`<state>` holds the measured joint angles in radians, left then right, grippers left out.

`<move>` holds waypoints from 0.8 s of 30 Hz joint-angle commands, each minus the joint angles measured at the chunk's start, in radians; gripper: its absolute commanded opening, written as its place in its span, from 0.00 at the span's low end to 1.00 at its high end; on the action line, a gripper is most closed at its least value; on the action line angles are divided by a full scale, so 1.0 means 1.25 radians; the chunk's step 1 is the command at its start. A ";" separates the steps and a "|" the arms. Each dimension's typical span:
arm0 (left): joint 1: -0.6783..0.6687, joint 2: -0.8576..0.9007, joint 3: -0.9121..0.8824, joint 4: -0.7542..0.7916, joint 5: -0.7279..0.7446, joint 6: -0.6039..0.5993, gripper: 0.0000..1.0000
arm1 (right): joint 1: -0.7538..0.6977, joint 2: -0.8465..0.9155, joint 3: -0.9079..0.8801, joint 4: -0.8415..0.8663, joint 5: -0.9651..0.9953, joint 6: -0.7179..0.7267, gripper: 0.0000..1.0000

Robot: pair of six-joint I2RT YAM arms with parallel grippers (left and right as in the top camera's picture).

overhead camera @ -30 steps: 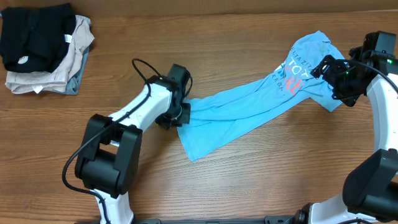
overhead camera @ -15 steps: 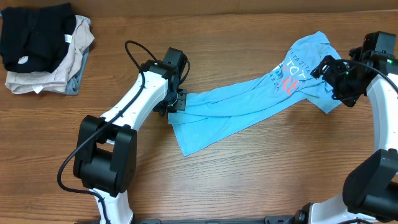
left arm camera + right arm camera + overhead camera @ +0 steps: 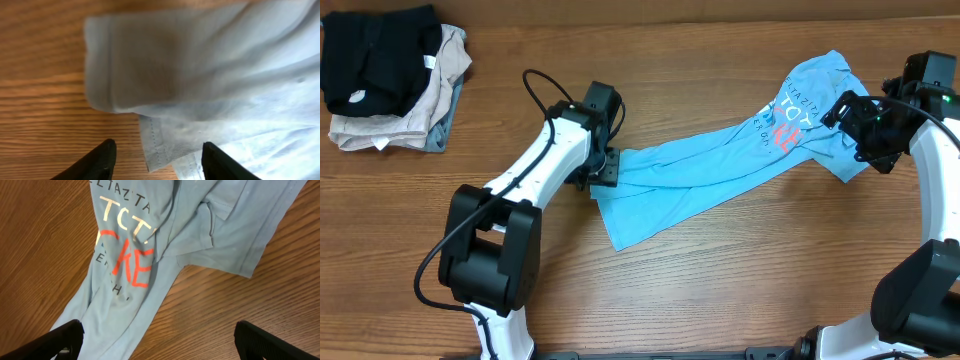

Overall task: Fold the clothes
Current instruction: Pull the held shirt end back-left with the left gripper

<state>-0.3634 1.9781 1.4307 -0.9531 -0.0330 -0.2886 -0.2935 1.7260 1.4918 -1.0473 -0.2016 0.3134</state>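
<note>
The T-shirt's loose layer is doubled over its hemmed corner. Next, my left gripper grabs the hem (image 3: 152, 135) and pulls it away to spread the T-shirt out before folding.
The clothes, a sky-blue T-shirt (image 3: 720, 175), lie stretched in a long rumpled band across the table, with the white and red-orange lettering (image 3: 782, 125) toward the right end. My left gripper (image 3: 605, 170) is at the shirt's left end. In the left wrist view its jaws (image 3: 159, 160) stand open, with a hemmed corner of the shirt (image 3: 165, 145) lying loose between them on the wood. My right gripper (image 3: 845, 120) hovers over the printed end. It is wide open (image 3: 160, 340), with the lettering (image 3: 130, 265) just ahead and only an edge of cloth by its left finger.
A pile of other garments sits at the back left corner, a black one (image 3: 375, 55) on top of beige and grey-blue ones (image 3: 415, 110). The left arm's black cable (image 3: 545, 105) loops above the table behind the wrist.
The left gripper carried the shirt's left end a little back and to the left, then opened its jaws and let the cloth go. The right arm has not moved.
</note>
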 commanded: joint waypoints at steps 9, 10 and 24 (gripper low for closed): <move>-0.009 0.004 -0.054 0.032 0.021 -0.003 0.52 | 0.002 -0.001 -0.005 0.001 0.009 -0.006 1.00; -0.009 0.004 -0.058 0.037 0.021 -0.003 0.51 | 0.002 -0.001 -0.005 0.001 0.009 -0.006 1.00; -0.009 0.005 -0.066 0.060 0.047 -0.006 0.04 | 0.002 -0.001 -0.005 -0.001 0.009 -0.006 1.00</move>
<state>-0.3668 1.9808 1.3598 -0.8898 0.0147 -0.2886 -0.2939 1.7260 1.4918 -1.0481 -0.2016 0.3138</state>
